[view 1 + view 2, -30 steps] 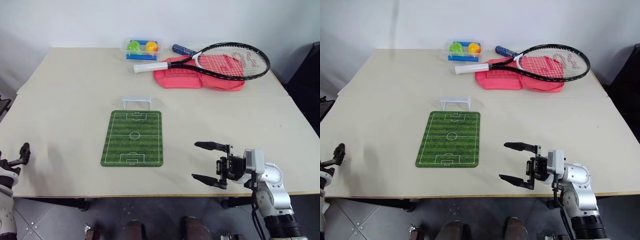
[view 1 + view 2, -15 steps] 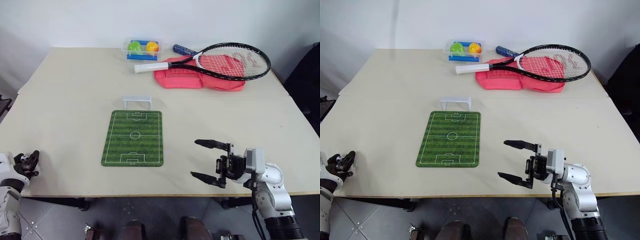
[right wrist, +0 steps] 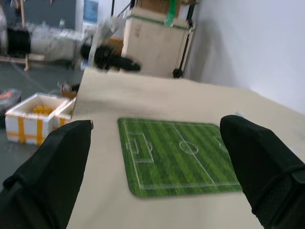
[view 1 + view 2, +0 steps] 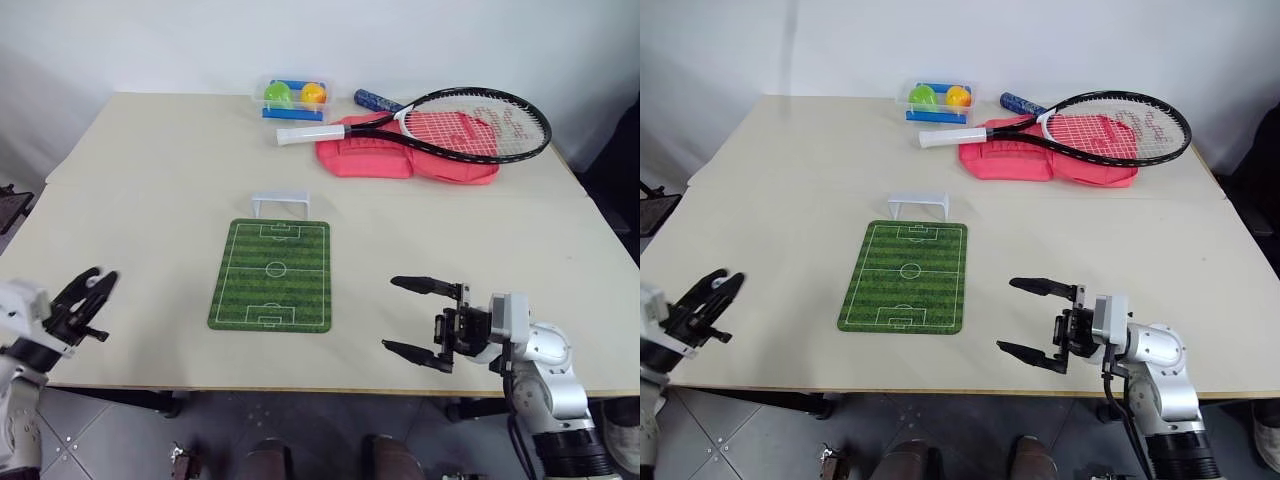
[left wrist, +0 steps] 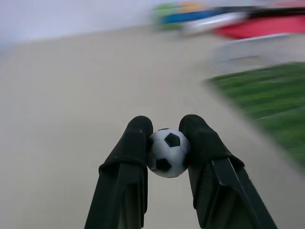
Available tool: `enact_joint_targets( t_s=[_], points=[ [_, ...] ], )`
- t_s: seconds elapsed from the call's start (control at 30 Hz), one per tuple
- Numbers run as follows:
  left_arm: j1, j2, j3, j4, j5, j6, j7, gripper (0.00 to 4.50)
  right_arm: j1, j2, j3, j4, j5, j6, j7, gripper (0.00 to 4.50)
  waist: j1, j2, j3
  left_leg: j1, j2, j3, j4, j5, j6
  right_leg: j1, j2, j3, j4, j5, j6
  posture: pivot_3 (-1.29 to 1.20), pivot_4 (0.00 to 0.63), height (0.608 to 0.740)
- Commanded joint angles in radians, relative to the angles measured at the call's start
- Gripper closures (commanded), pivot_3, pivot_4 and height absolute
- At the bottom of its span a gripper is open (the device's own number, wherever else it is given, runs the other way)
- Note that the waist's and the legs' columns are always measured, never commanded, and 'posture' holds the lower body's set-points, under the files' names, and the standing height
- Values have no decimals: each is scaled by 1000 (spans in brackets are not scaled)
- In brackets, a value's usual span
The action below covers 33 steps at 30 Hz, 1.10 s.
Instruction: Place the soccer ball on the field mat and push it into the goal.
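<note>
The soccer ball will leave my left gripper inside the field mat's near penalty box (image 4: 270, 312), opposite the goal.
The tiny black-and-white soccer ball (image 5: 167, 151) is clamped between the two black fingers of my left gripper (image 4: 98, 302), which is held above the table's front left corner, well left of the field mat. The green field mat (image 4: 270, 275) lies flat at the table's middle. The small white goal (image 4: 281, 201) stands just beyond the mat's far edge. My right gripper (image 4: 391, 315) stands open near the front edge, to the right of the mat, with nothing between its fingers (image 3: 52, 162).
At the back of the table, a tennis racket (image 4: 470, 120) lies on a red cover (image 4: 400, 160). A clear box (image 4: 295, 97) beside them holds a green and an orange ball. The table's front edge (image 4: 300, 388) runs just below both grippers.
My left gripper has shut on the soccer ball, then risen and swung right toward the mat. The right gripper has kept still. The camera has shifted a little.
</note>
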<state>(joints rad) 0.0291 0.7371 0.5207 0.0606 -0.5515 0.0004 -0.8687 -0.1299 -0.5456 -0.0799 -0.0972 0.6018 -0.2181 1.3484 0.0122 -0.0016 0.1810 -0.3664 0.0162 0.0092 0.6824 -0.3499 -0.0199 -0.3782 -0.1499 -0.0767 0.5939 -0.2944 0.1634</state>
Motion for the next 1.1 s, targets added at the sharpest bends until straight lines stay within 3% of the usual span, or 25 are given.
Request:
enact_joint_targets(
  t_s=[0.03,0.23,0.43,0.6,1.1],
  points=[
    [-107,55,-124,-57,-36,2,-214,3630,33,-64,-58,-19,32,-7,63,0,8,2,1,0,0,0,0,0,0,0,0,0,0,0,0,0,150,740],
    [-326,58,-410,87,94,-29,-476,3630,83,-77,-90,-23,37,-12,59,0,4,2,1,0,0,2,0,0,0,0,1,0,0,0,0,0,150,740],
    [-522,-43,-542,354,213,-143,-545,3630,124,-57,-93,-64,49,-9,35,0,1,2,1,0,0,3,0,1,1,-1,1,0,1,0,1,0,150,740],
    [-566,-107,-588,425,249,-191,-581,3630,147,-41,-83,-122,42,7,-10,0,4,2,1,-1,0,3,1,1,1,-1,1,0,1,0,1,0,150,740],
    [-584,-179,-615,506,320,-240,-535,3630,161,-23,-60,-174,21,16,-84,0,13,2,1,-1,0,2,1,1,2,-1,1,0,1,1,1,0,150,740]
  ],
)
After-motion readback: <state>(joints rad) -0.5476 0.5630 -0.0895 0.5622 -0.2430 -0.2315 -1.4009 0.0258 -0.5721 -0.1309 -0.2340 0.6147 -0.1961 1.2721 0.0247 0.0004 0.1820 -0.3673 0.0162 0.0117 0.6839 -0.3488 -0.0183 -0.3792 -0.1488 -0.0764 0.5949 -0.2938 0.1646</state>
